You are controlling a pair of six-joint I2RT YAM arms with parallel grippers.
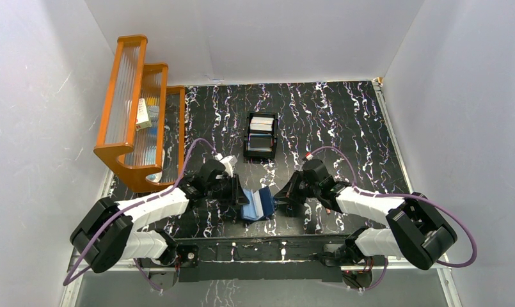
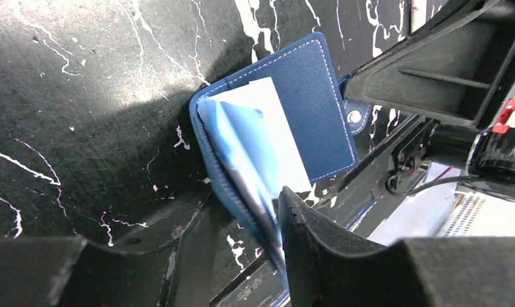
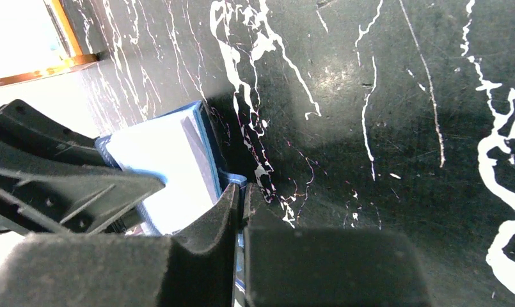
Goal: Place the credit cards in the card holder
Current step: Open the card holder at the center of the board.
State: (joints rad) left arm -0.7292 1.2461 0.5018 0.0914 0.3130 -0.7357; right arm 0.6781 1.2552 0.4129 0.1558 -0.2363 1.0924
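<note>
My right gripper needs to let go of the edge of the card holder's flap, as the navy card holder stands in a V, then take the card holder's pale inside (image 3: pixel 192 169) and spread it flat before getting cards.
The navy card holder (image 1: pixel 258 204) stands open in a V on the table between both grippers. My left gripper (image 1: pixel 240 195) is at its left flap. In the left wrist view the jaws straddle that flap's edge (image 2: pixel 242 192), the right finger (image 2: pixel 306 236) against the light blue inside, with a gap still showing on the other side. White plastic sleeves (image 2: pixel 277 128) lie inside the holder (image 2: pixel 312 109). My right gripper (image 1: pixel 281 197) is shut on the right flap's edge (image 3: pixel 240 182), beside the holder's pale inside (image 3: pixel 165 166). Cards (image 1: pixel 261 121) lie in a black box.
The black open-top box (image 1: pixel 261 150) stands behind the holder at the table's middle. An orange stepped rack (image 1: pixel 136 115) with small items stands at the back left. White walls close in on both sides.
</note>
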